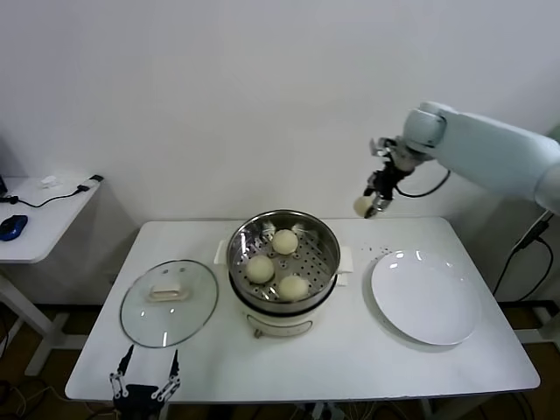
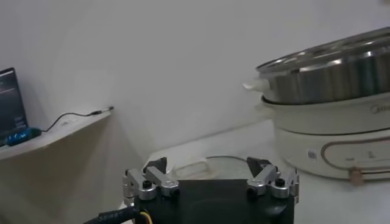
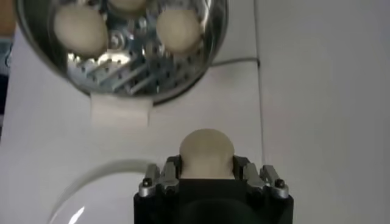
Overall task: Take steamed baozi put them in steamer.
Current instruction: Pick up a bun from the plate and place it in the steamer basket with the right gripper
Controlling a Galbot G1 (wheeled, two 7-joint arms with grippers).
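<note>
My right gripper is holding the baozi. It will let go of it on the steamer's bare bottom [image 1: 311,260] [image 3: 134,66] on the side facing the white plate.
The steel steamer [image 1: 325,249] sits on its cream-white pot base at the table's middle and holds three baozi [image 1: 285,241], [image 1: 259,269], [image 1: 293,287]. My right gripper [image 1: 368,207] is raised above the table, to the right of and behind the steamer, and is shut on a fourth baozi [image 1: 362,206]. In the right wrist view that baozi [image 3: 207,153] sits between the fingers [image 3: 169,168], with the steamer [image 3: 139,85] at upper left. My left gripper [image 1: 145,378] is open and empty, parked at the table's front left edge, and it shows in the left wrist view [image 2: 207,170].
A flat white plate [image 1: 425,297] lies right of the steamer. A round glass lid [image 1: 169,302] with a white handle lies left of it, just beyond the left gripper. A side table [image 1: 39,214] with cables stands at far left.
</note>
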